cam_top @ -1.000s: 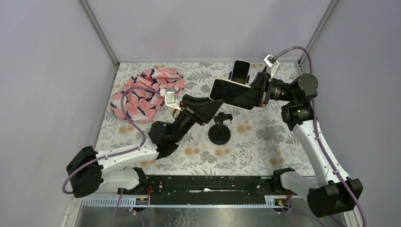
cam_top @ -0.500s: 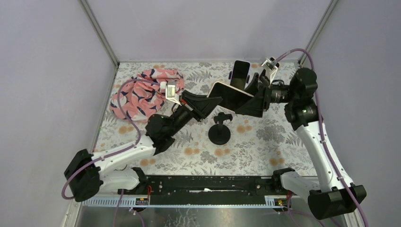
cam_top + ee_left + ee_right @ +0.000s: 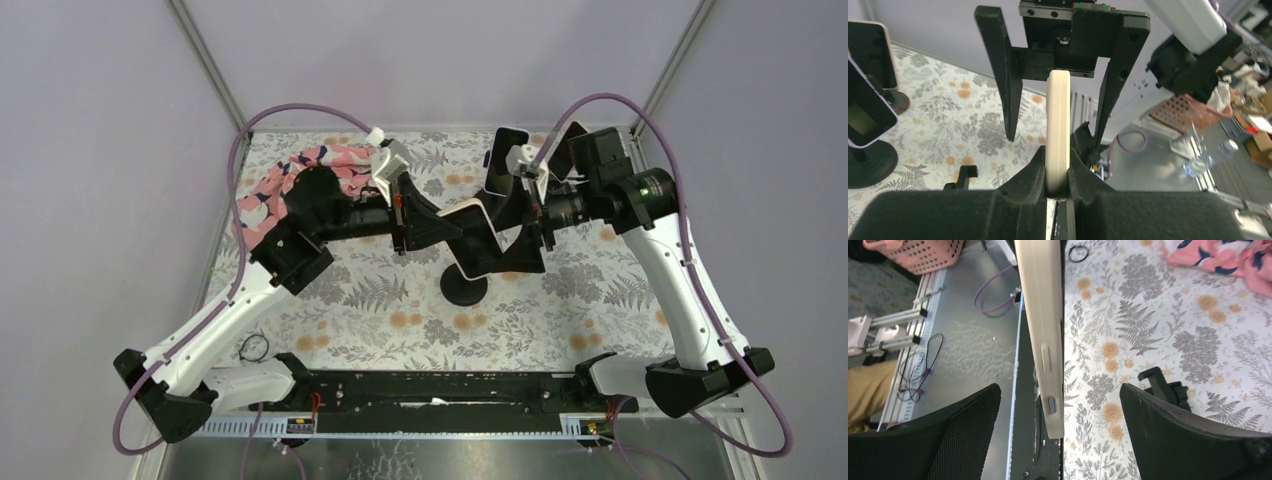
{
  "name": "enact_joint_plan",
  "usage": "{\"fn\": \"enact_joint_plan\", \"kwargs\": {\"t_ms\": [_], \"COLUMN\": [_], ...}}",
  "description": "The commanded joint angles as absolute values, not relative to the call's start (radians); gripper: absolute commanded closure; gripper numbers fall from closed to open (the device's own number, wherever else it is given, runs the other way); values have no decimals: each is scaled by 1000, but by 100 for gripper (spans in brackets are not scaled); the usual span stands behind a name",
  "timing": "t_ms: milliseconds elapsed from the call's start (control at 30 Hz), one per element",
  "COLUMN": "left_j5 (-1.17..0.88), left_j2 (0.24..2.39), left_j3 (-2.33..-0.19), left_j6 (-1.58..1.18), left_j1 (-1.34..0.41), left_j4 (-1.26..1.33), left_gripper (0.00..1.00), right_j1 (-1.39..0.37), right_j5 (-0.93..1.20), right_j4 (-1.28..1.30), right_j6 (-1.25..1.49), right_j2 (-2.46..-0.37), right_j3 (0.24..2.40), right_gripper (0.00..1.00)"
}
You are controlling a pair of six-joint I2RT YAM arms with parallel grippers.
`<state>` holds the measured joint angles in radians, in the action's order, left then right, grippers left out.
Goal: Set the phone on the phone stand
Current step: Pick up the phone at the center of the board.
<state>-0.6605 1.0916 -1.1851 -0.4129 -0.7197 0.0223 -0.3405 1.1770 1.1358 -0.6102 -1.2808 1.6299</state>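
Observation:
The slanted phone is held by its upper corner in my left gripper, so my right gripper will take the phone's opposite edge before my left gripper takes the phone's lower corner (image 3: 466, 275).
The phone (image 3: 478, 240), in a cream case, hangs edge-on above the floral mat, right over the empty black phone stand (image 3: 463, 286). My left gripper (image 3: 450, 232) is shut on one end of it; in the left wrist view the cream phone (image 3: 1057, 115) is pinched between the fingers of the left gripper (image 3: 1058, 172). My right gripper (image 3: 512, 238) stands open around the other end, its fingers well clear of the phone (image 3: 1045, 330) on both sides of the right gripper (image 3: 1058, 390). The phone stand's cradle (image 3: 1160, 385) shows just below.
Another phone on its own stand (image 3: 507, 160) stands at the back, and the left wrist view shows two such phones (image 3: 870, 55) (image 3: 863, 110). A pink patterned cloth (image 3: 300, 195) lies back left. A small black ring (image 3: 253, 347) lies near the front left edge.
The right gripper, which held the phone, has opened and let go. The left gripper closed on the phone and moved only slightly.

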Motion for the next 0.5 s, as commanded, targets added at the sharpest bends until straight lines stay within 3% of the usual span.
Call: {"fn": "enact_joint_plan", "kwargs": {"t_ms": [0,133,367,467], "left_j5": [-857,-936,-987,-995], "left_j2": [1172,1252,1362,1374], "left_j3": [-1338,-1434,-1549,-1556], "left_j6": [-268,-232,-166,-164], "left_j1": [-716,-716,-718,-717], "left_j4": [-222,-293,-422,-423], "left_gripper": [100,100,100,100], "right_j1": [-394,-405,-430,-435], "right_j5": [1126,1150,1183,1187], "right_j4": [1152,1155,1189,1186], "right_j6": [-625,-607,-621,-619], "right_j2": [-1240,-1245,-1274,-1282], "right_j3": [1630,1643,1652,1640], "right_gripper": [3,5,19,40]}}
